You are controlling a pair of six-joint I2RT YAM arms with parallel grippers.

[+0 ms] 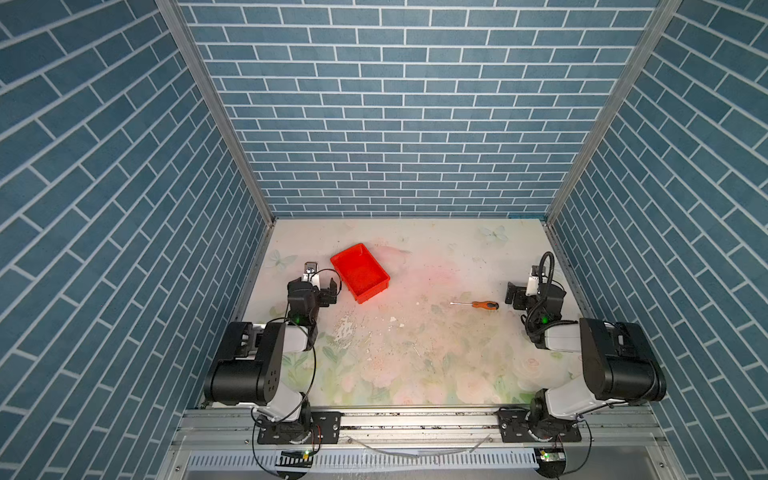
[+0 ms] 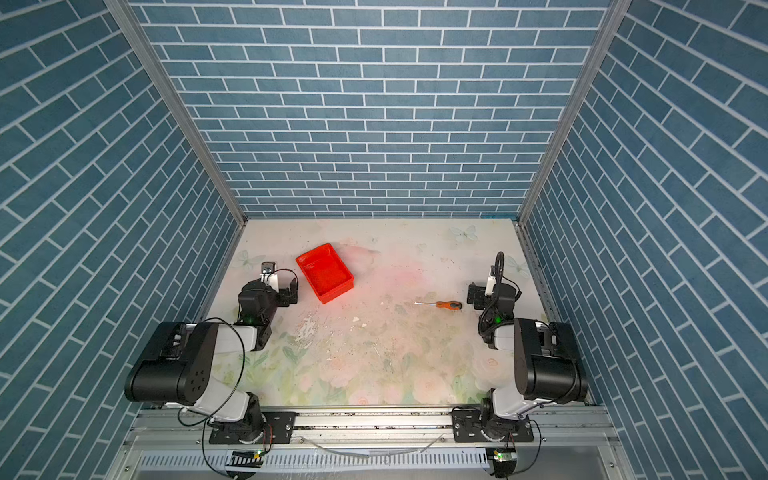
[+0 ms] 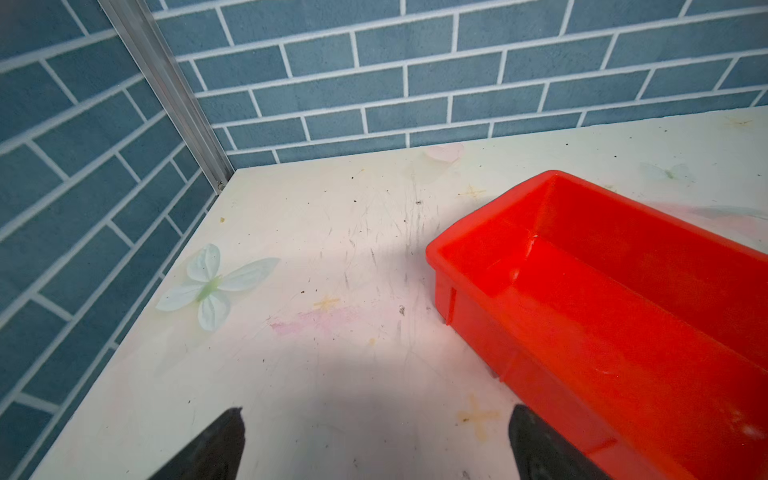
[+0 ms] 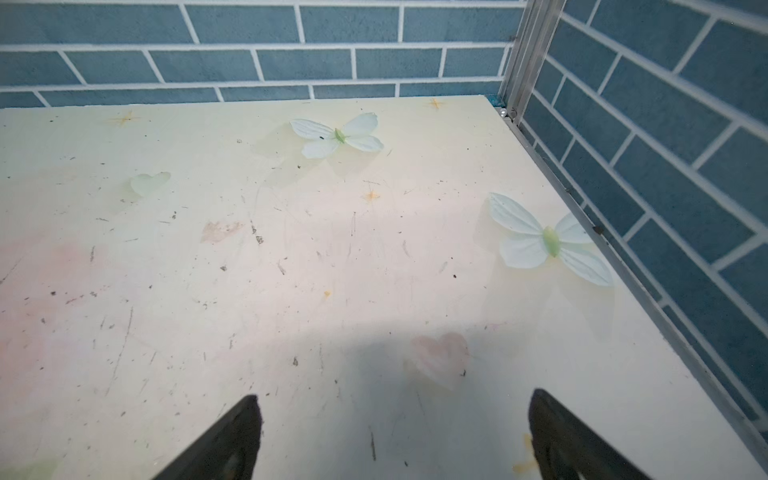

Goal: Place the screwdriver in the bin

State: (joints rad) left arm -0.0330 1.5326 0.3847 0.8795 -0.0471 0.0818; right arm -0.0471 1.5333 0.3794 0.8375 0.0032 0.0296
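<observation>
The robot's right gripper will move to the screwdriver next and close on the middle of its orange-and-black handle [image 1: 485, 304].
The screwdriver [image 1: 482, 305] [image 2: 448, 305] lies flat on the table right of centre in both top views. Its orange-and-black handle points right and its thin shaft points left. The red bin [image 1: 374, 294] [image 2: 340, 294] sits empty at the back left, turned at an angle. My left gripper [image 1: 316, 279] [image 2: 272, 282] [image 3: 378, 411] is open just left of the bin, and in the left wrist view one finger sits beside the bin's [image 3: 623, 324] outer wall. My right gripper [image 1: 534, 286] [image 2: 492, 286] [image 4: 395, 397] is open just right of the screwdriver's handle, over bare table. Neither wrist view shows the screwdriver.
Blue brick-pattern walls [image 1: 395, 124] close the table on three sides, with metal corner posts [image 3: 174, 99] [image 4: 523, 54]. The tabletop [image 1: 395, 353] is pale and floral, scuffed, with printed butterflies [image 4: 548, 241]. A metal rail [image 1: 415, 419] carries both arm bases at the front.
</observation>
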